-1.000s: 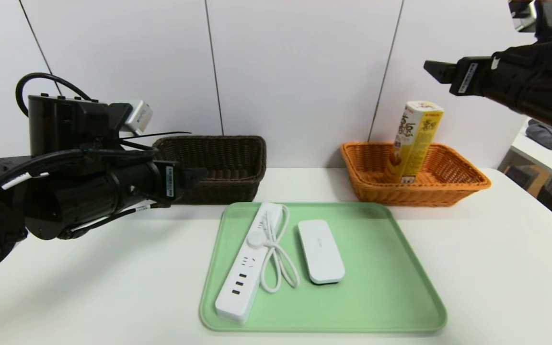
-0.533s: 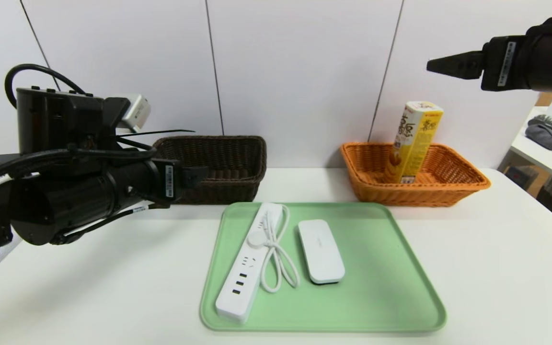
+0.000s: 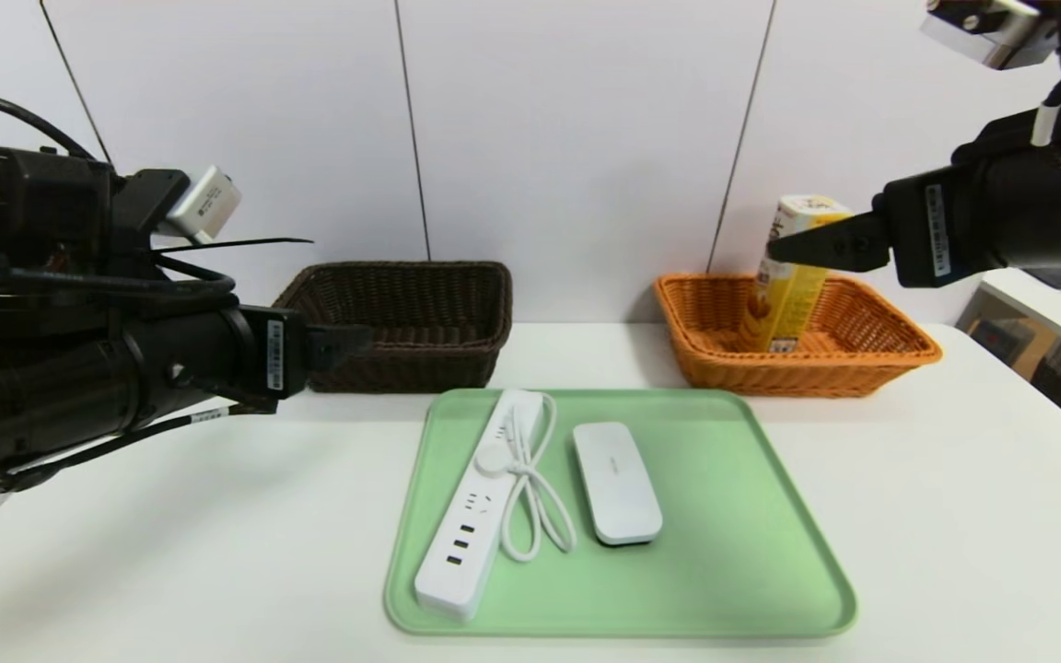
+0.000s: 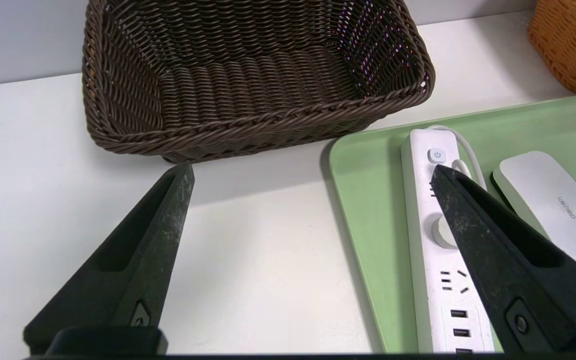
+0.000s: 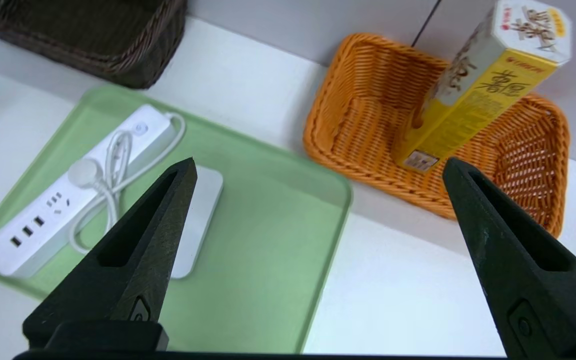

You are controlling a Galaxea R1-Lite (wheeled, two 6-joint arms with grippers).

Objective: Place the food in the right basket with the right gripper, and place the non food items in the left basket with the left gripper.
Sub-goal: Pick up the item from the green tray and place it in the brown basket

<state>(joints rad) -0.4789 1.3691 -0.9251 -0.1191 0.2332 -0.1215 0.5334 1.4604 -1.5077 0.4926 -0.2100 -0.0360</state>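
The middle of the flat white device (image 3: pixel 617 477) (image 5: pixel 196 222) beside the power strip is next for my right gripper, which should go there and close across the device's long sides.
The food, a yellow and cream carton (image 3: pixel 793 276) (image 5: pixel 473 100), stands tilted in the orange right basket (image 3: pixel 862 354) (image 5: pixel 368 105) at the back right. On the green tray (image 3: pixel 733 552) lie the white power strip (image 3: pixel 475 502) (image 4: pixel 433 260) with its looped cord, and a flat white oblong device (image 3: pixel 616 483) (image 4: pixel 553 210). The dark brown left basket (image 3: pixel 411 359) (image 4: pixel 248 125) is empty. My left gripper (image 3: pixel 351 343) (image 4: pixel 312 169) hovers open over the table, left of the tray and in front of that basket. In the air near the carton's upper part, my right gripper (image 3: pixel 788 249) (image 5: pixel 320 162) is open and empty.
A white wall rises right behind both baskets. To the far right a side table (image 3: pixel 1046 295) carries small objects. The white table (image 3: pixel 954 516) extends on both sides of the tray.
My right gripper has come down from high above the carton to the level of its upper part. The left arm has drawn back to the left. The carton, strip and device have not moved.
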